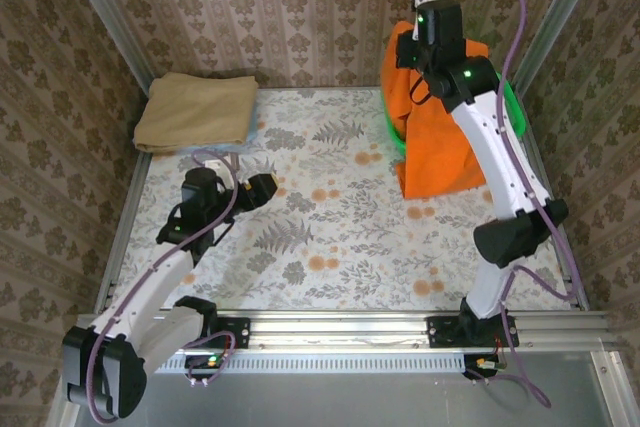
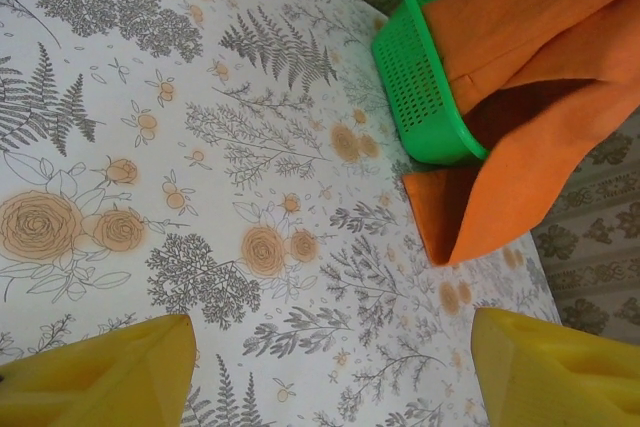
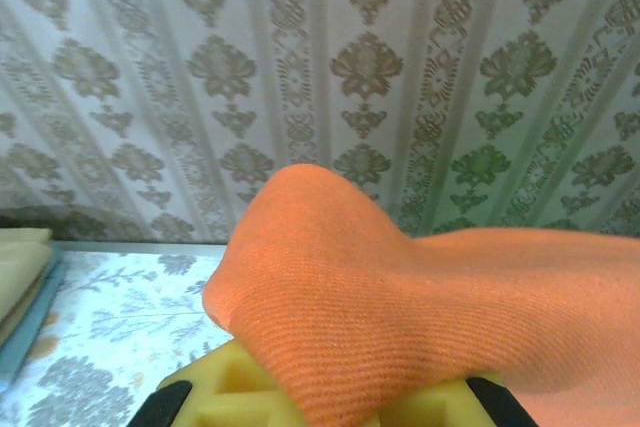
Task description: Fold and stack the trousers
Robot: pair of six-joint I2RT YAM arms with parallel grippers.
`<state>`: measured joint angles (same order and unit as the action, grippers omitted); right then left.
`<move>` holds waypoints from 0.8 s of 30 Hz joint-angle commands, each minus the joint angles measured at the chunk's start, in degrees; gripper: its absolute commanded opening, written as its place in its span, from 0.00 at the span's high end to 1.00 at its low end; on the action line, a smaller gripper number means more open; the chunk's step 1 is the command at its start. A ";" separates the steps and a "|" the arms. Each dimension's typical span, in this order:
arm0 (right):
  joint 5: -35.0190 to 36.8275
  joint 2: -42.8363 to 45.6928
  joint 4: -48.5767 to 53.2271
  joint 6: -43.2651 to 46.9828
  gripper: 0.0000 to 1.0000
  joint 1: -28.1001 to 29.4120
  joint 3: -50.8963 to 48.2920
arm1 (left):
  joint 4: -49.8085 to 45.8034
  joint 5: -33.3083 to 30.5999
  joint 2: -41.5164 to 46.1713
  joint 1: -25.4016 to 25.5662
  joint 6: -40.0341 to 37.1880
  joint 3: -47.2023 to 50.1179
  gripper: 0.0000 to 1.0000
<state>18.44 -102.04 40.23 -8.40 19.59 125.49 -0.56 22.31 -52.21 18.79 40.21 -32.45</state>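
My right gripper is going to let go of the trousers on the floral tabletop [image 1: 345, 216] between my left gripper and the green basket.
The bright orange trousers [image 1: 440, 147] hang from the back right corner down onto the table, partly draped over a green basket [image 1: 392, 130]. High above the basket, my right gripper [image 1: 415, 47] is shut on the trousers. In the right wrist view the orange fabric [image 3: 400, 307] bulges out over the yellow pads [image 3: 215, 392] of the right gripper [image 3: 320, 402]. My left gripper [image 1: 265, 190] hovers open over the middle left of the table with nothing in it. Its yellow fingers [image 2: 120, 372] stand wide apart around the left gripper's [image 2: 335, 357] empty gap, with the trousers [image 2: 540, 147] and basket [image 2: 415, 87] further off.
A folded tan cloth [image 1: 197, 110] lies at the back left corner, and its edge [image 3: 20, 267] appears in the right wrist view. Patterned walls close the table on three sides. The floral tabletop [image 1: 330, 237] lies bare between the arms.
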 commanded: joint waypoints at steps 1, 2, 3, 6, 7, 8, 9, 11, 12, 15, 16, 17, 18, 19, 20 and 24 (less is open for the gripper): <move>-2.29 7.29 -5.60 0.92 1.00 4.08 -1.12 | -1.21 -1.29 2.44 0.39 -1.45 -1.69 0.27; -3.73 8.29 -5.10 0.24 1.00 5.31 -1.86 | -1.97 -1.85 2.99 0.46 -1.45 -1.95 0.27; -5.01 9.45 -5.14 -0.41 1.00 6.80 -3.26 | -2.54 -2.29 3.52 0.46 -1.66 -2.28 0.27; -3.21 12.27 -6.76 0.68 1.00 11.66 -7.04 | -5.44 -3.73 5.04 0.46 -2.86 -4.05 0.26; -1.21 12.99 -7.18 1.37 1.00 12.76 -7.78 | -6.00 -3.93 5.37 0.42 -3.17 -4.49 0.26; 1.29 14.11 -8.26 2.27 1.00 13.66 -8.96 | -6.73 -4.02 5.81 0.46 -3.29 -4.96 0.26; 2.51 15.30 -9.10 3.20 1.00 14.35 -10.18 | -7.23 -3.96 6.16 0.42 -3.41 -5.32 0.26; 1.76 17.11 -10.78 3.65 1.00 14.99 -10.89 | -7.91 -3.97 6.89 0.46 -3.53 -5.49 0.26; 0.51 17.64 -10.30 3.62 1.00 15.52 -10.23 | -8.57 -4.26 7.28 0.46 -3.56 -5.50 0.26; -3.46 19.31 -9.73 2.14 1.00 19.62 -10.88 | -10.07 -5.40 8.97 0.43 -3.82 -5.56 0.26; -4.44 20.00 -9.74 2.00 1.00 21.92 -12.07 | -10.52 -6.20 9.77 0.44 -3.82 -5.61 0.26; -5.74 20.91 -9.77 1.33 1.00 24.75 -13.92 | -11.11 -7.24 10.50 0.38 -4.03 -5.60 0.26; -7.55 21.70 -10.59 0.97 1.00 27.54 -16.12 | -11.92 -8.50 11.25 0.38 -4.33 -5.77 0.26; -8.01 21.88 -11.22 0.00 1.00 29.65 -18.54 | -13.06 -10.14 11.88 0.29 -4.43 -6.08 0.26; -8.07 23.90 -12.71 -2.74 1.00 31.39 -22.47 | -14.65 -12.01 12.57 0.21 -4.46 -6.52 0.26; -8.44 26.25 -22.15 -12.53 1.00 36.03 -41.67 | -21.20 -18.96 14.38 -1.20 -4.31 -8.14 0.25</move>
<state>10.90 -76.77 28.58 -12.47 54.04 92.75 -15.97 9.87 -39.22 18.52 37.21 -38.04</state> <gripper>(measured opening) 0.103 0.749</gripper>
